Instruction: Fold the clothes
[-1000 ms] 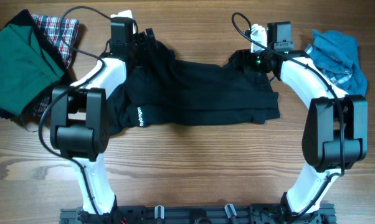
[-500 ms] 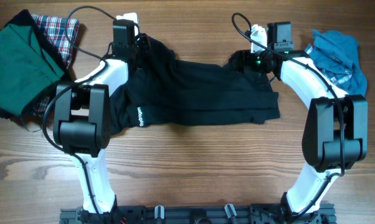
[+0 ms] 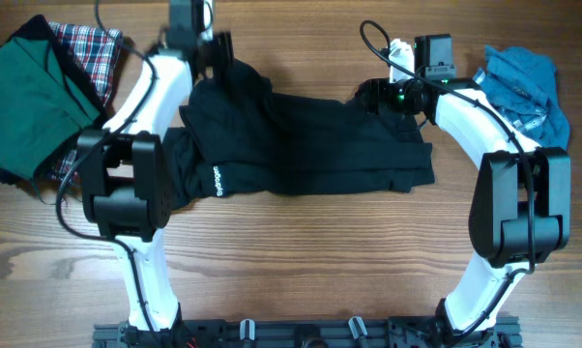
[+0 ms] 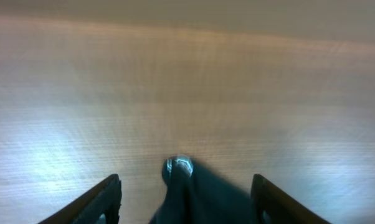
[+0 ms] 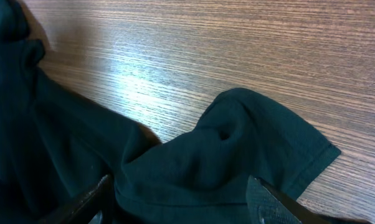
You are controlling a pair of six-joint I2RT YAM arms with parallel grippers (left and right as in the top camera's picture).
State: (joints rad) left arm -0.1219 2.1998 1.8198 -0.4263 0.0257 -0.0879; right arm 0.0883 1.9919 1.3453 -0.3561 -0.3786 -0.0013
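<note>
Only the narrow tip of the black shirt's fold stands loose within the left gripper's open fingers, so the robot should pinch the fold farther down (image 4: 190,202).
A black shirt (image 3: 310,135) with a small white logo lies spread and wrinkled across the middle of the wooden table. My left gripper (image 3: 221,50) is at its far left corner, jaws wide apart. In the left wrist view a narrow ridge of the black cloth (image 4: 200,199) rises between the open fingers (image 4: 187,186) without either finger touching it. My right gripper (image 3: 368,95) is at the shirt's far right corner. In the right wrist view its open jaws (image 5: 181,186) straddle a bunched black sleeve (image 5: 237,143).
A green garment (image 3: 20,97) lies over a plaid one (image 3: 93,48) at the far left. A crumpled blue garment (image 3: 523,87) lies at the far right. Bare wood (image 3: 301,251) runs along the front of the table.
My left arm has moved toward the far edge of the table, and the shirt's left corner has stayed where it was. The right arm has not moved.
</note>
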